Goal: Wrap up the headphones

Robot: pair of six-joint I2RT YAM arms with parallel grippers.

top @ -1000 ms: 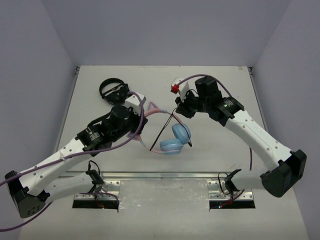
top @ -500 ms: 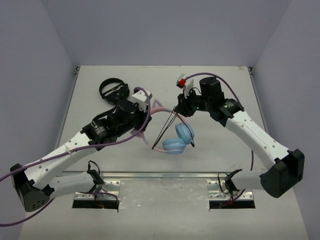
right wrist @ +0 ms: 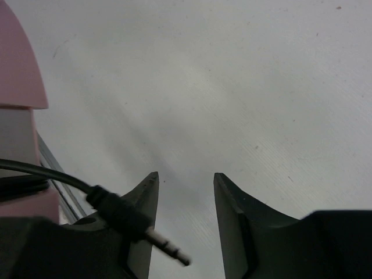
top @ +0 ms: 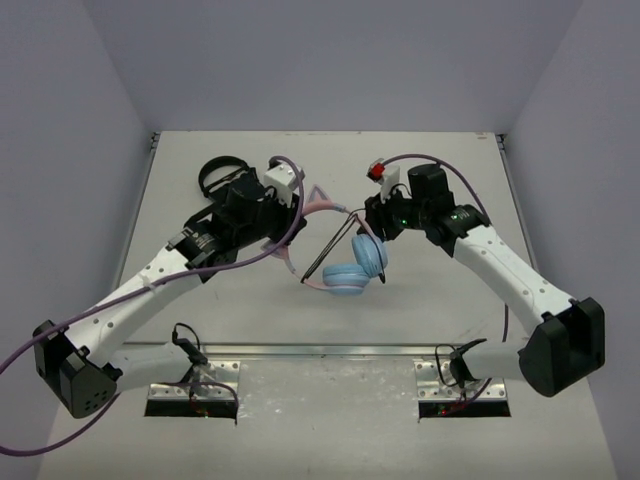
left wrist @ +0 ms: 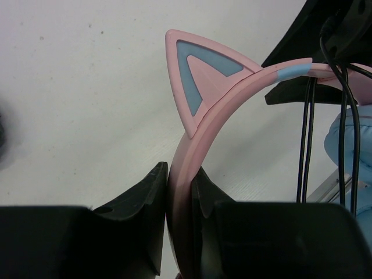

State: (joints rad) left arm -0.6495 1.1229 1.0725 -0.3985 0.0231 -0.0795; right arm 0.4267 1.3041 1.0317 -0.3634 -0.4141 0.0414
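Next, my left gripper sets the pink headphones, hanging over the table's middle, down for me on the table (top: pixel 210 251), just in front of the headphones that are all black.
The headphones (top: pixel 352 270), with a pink headband, cat ears and light blue earcups, hang tilted over the table's middle. My left gripper (top: pixel 300 208) is shut on the pink headband (left wrist: pixel 185 174) just below one cat ear (left wrist: pixel 197 75). The thin black cable (top: pixel 328 248) runs in loops from the headband down past the earcups, and it also shows in the left wrist view (left wrist: pixel 304 139). My right gripper (top: pixel 368 226) is open right beside the headband's other end. In the right wrist view the cable's plug (right wrist: pixel 142 231) lies loose across my left finger, not between the jaws (right wrist: pixel 186 181).
All-black headphones (top: pixel 222 178) lie on the table at the back left, just behind my left arm. The table's metal front rail (top: pixel 320 350) runs along the near edge. A blue earcup (left wrist: pixel 356 151) shows at the right edge of the left wrist view.
My left gripper has moved back and to the right with the headband, lifting the headphones. My right gripper has shifted right and slightly nearer, and the earcups have swung with them.
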